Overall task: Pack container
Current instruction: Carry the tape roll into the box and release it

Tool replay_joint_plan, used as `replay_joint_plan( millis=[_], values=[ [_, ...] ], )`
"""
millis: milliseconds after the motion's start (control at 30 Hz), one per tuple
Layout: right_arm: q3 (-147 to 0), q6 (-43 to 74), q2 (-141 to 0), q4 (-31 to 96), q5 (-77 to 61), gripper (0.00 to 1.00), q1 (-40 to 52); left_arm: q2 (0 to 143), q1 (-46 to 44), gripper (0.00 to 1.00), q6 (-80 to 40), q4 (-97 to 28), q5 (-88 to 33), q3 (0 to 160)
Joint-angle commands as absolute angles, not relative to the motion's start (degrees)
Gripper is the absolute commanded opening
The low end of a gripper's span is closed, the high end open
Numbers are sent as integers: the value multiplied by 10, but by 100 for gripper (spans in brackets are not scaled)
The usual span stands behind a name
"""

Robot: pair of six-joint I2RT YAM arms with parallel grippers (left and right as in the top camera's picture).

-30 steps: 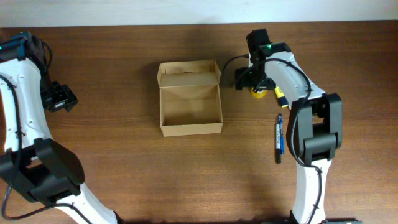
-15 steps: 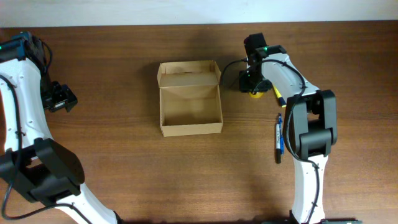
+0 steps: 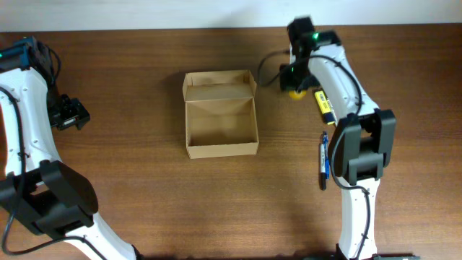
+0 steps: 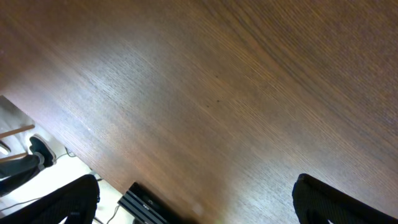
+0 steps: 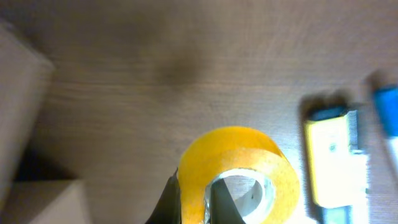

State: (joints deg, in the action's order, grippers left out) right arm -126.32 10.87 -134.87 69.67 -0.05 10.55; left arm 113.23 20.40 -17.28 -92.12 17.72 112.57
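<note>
I should let go of the yellow tape roll, now held beside the container, with my right gripper inside the container [image 3: 222, 137], next to the middle of its near side.
The container [image 3: 220, 126] is a tan cardboard box standing open in the middle of the table, its flap lid folded back at the far side and nothing inside. To its right, my right gripper [image 3: 294, 84] is shut on the wall of a yellow tape roll [image 3: 297, 92]. In the right wrist view one finger presses the roll's [image 5: 242, 162] outer face and the other sits inside its core, the gripper [image 5: 194, 200] pinching the left wall. A corner of the container [image 5: 18, 99] shows at the left there. My left gripper [image 3: 69, 113] hangs open far left over bare wood, its fingertips [image 4: 74, 199] wide apart.
A yellow-and-black flat item [image 3: 325, 107] lies just right of the roll, also visible as the yellow item [image 5: 333, 155] in the right wrist view. A blue pen [image 3: 324, 157] and a dark pen lie nearer the front right. The table's front edge [image 4: 37, 118] shows under the left wrist.
My right gripper has closed from open onto the tape roll's wall and shifted slightly toward the far edge with it. The left arm has not moved.
</note>
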Motion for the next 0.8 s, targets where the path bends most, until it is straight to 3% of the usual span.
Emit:
replay_joint_plan(
  millis=[0, 167, 333, 567, 767],
  values=[
    [-1374, 77, -1311, 739, -8, 4, 126, 1137, 208, 100, -166, -921, 175, 1125],
    [-1505, 12, -1308, 835, -11, 4, 188, 1137, 208, 100, -166, -921, 175, 1125],
    [-1531, -88, -1309, 900, -11, 4, 280, 1137, 208, 100, -166, -921, 175, 1125],
    [-1472, -196, -1314, 893, -13, 4, 398, 1137, 208, 100, -166, -921, 175, 1125],
    [-1339, -208, -1318, 804, -13, 4, 422, 1137, 208, 100, -166, -921, 175, 1125]
  ],
)
